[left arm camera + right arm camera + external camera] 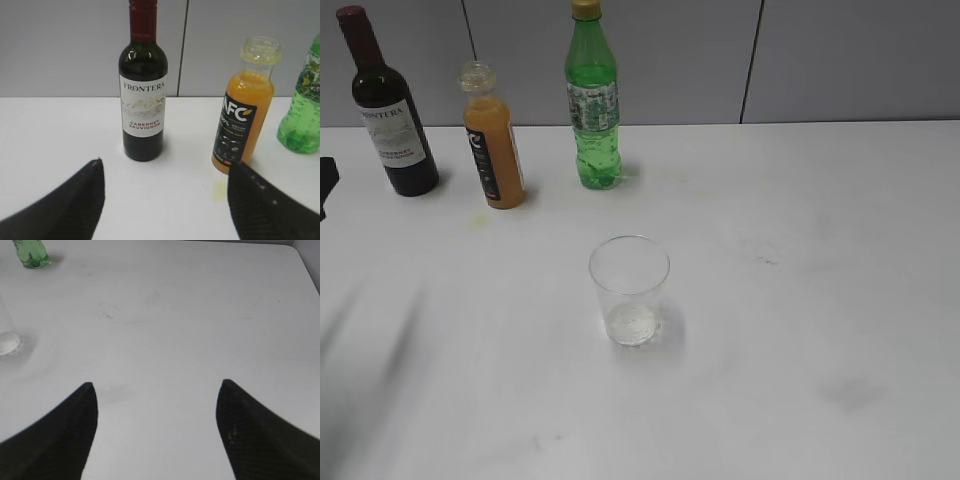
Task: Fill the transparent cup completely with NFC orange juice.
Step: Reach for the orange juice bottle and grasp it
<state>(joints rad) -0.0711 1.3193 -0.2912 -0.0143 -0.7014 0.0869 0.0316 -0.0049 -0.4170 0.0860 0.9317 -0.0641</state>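
The NFC orange juice bottle is next for my left gripper. It should go there and close around the middle of its black label (494, 168) (235, 131).
The transparent cup (629, 290) stands empty and upright in the middle of the white table; its base shows at the left edge of the right wrist view (7, 340). The NFC orange juice bottle (492, 138), uncapped with a black label, stands at the back left between two other bottles; it also shows in the left wrist view (243, 110). My left gripper (165, 165) is open and empty, low over the table in front of the bottles; only a dark tip shows at the exterior view's left edge (326, 180). My right gripper (156, 386) is open and empty over bare table.
A dark wine bottle (390, 105) stands at the far left, also in the left wrist view (143, 100). A green soda bottle (593, 100) stands right of the juice, its base in the right wrist view (31, 254). A small yellow stain (218, 188) marks the table.
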